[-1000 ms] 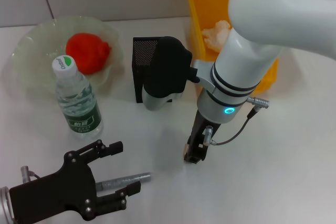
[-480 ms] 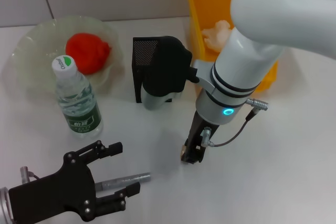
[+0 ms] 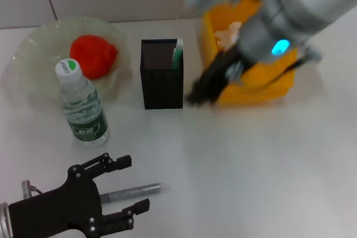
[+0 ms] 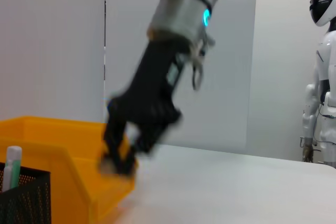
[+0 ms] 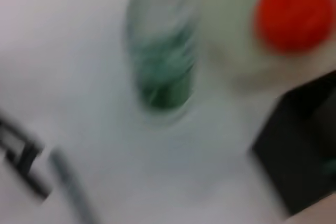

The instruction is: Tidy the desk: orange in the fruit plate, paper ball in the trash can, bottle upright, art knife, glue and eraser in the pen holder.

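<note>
My right gripper is to let go of the eraser inside the black mesh pen holder [image 3: 165,59] [image 5: 321,127], next to the white-and-green glue stick.
My right gripper [image 3: 202,92] is blurred in mid-air between the black mesh pen holder [image 3: 162,76] and the yellow trash can [image 3: 262,85]; the left wrist view shows it [image 4: 118,153] beside the can [image 4: 58,150]. The eraser is hidden. A white-and-green glue stick [image 3: 178,54] stands in the holder. The paper ball [image 3: 227,34] lies in the can. In the fruit plate [image 3: 28,45] rests the orange [image 3: 92,54]. The bottle [image 3: 82,107] stands upright. My left gripper [image 3: 134,183] is open around the grey art knife [image 3: 131,192] lying on the table.
The white tabletop meets a tiled wall behind the plate and can. In the right wrist view the bottle [image 5: 165,61], orange [image 5: 296,11] and pen holder [image 5: 299,156] pass by blurred. A white robot [image 4: 321,77] stands far off.
My right arm has swung up and back from the table spot in front of the pen holder to beside the trash can. The holder, partly hidden before, now shows fully. The left gripper has barely moved.
</note>
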Available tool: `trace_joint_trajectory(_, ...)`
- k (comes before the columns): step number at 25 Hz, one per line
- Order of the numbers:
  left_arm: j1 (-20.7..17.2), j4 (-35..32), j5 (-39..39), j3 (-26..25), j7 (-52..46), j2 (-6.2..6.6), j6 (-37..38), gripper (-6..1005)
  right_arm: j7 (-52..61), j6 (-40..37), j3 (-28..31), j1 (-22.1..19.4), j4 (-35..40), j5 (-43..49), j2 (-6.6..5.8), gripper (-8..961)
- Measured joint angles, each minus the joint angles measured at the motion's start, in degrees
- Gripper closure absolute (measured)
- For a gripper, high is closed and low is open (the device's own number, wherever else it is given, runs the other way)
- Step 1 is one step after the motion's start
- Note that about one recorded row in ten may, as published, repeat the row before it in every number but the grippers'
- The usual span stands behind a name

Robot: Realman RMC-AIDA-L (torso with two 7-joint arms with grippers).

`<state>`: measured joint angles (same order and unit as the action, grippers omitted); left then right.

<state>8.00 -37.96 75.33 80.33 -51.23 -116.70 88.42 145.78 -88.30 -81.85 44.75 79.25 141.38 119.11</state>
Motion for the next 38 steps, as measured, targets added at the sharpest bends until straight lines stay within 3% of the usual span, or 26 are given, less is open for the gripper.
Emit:
trace_joint_trajectory(4,0.03,0.00,0.12,-0.01,0.00,0.05,0.07,185,-1.89,0.43,9.68,-1.54,6.35,0.37,-0.01,691)
trace_joint_trajectory(8,0.17,0.00,0.17,-0.01,0.00,-0.02,0.09,185,-4.31,4.47,14.20,-1.73,4.49,-2.02,-0.01,691)
trace_joint_trajectory(16,0.45,0.00,0.17,-0.01,-0.39,-0.11,0.09,185,-9.46,10.15,14.20,0.81,-5.97,-4.21,-0.01,691)
trace_joint_trajectory(38,0.78,0.00,0.16,0.00,-0.18,-0.37,0.07,185,-20.01,16.84,14.06,3.96,-19.34,-10.18,-0.01,662)
